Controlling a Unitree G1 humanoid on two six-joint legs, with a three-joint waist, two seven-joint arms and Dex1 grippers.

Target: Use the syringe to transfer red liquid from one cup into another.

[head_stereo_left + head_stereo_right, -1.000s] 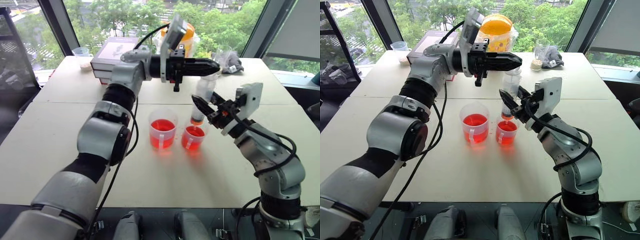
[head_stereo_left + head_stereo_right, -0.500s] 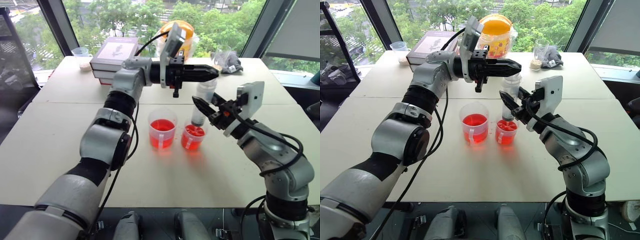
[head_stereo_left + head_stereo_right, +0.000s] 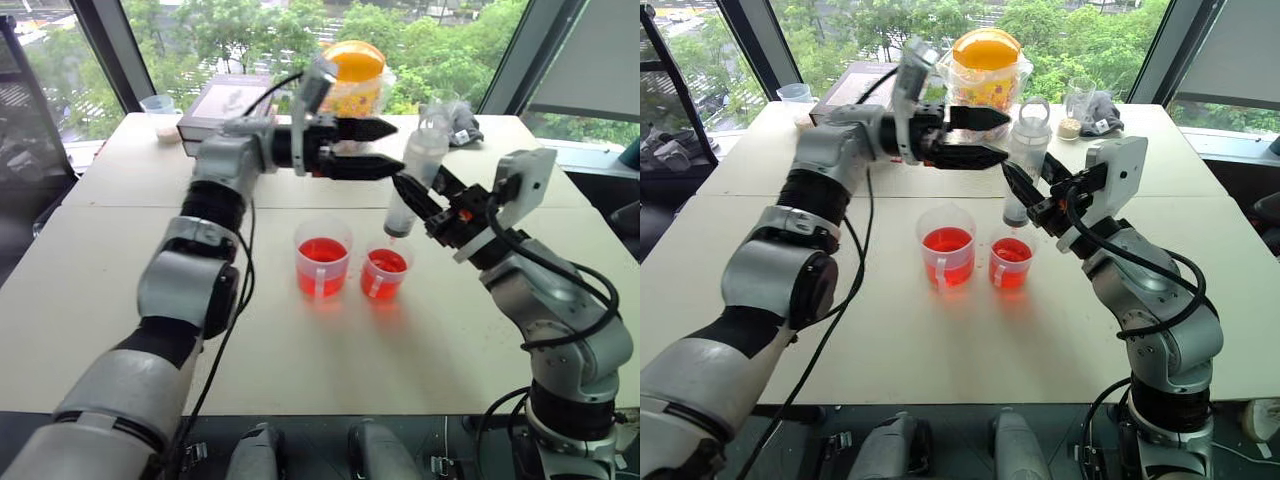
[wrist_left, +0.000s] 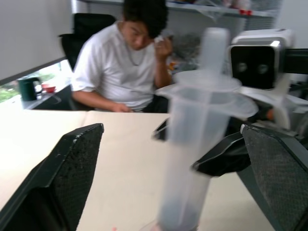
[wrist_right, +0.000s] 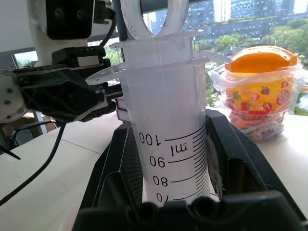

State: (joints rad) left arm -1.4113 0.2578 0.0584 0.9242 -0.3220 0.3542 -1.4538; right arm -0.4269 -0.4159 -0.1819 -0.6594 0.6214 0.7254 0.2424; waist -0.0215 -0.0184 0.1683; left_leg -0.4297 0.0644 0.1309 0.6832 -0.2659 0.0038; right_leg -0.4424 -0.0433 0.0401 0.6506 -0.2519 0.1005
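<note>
I will release the syringe with my right gripper on the bare table point(image 3: 467, 280) beside the shorter cup, away from the taller cup.
My right gripper point(image 3: 412, 203) is shut on the barrel of the syringe point(image 3: 417, 172), holding it tilted with its tip just above the shorter cup point(image 3: 386, 273), which holds red liquid point(image 3: 387, 263). The plunger sits pushed deep into the barrel point(image 5: 169, 144). To its left stands the taller cup point(image 3: 322, 256), about half full of red liquid. My left gripper point(image 3: 398, 147) is open and level, just left of the syringe's top and not touching it. In the left wrist view its fingers point(image 4: 65, 175) flank the syringe point(image 4: 195, 139).
At the table's far side stand a jar with an orange lid point(image 3: 355, 68) in a plastic bag, stacked books point(image 3: 222, 105), a small cup point(image 3: 161, 106) and a dark cloth point(image 3: 463, 127). A person point(image 4: 130, 67) sits beyond the table.
My left gripper has opened and drawn back to the left, off the plunger's top. My right gripper has lifted the syringe slightly, raising its tip out of the shorter cup.
</note>
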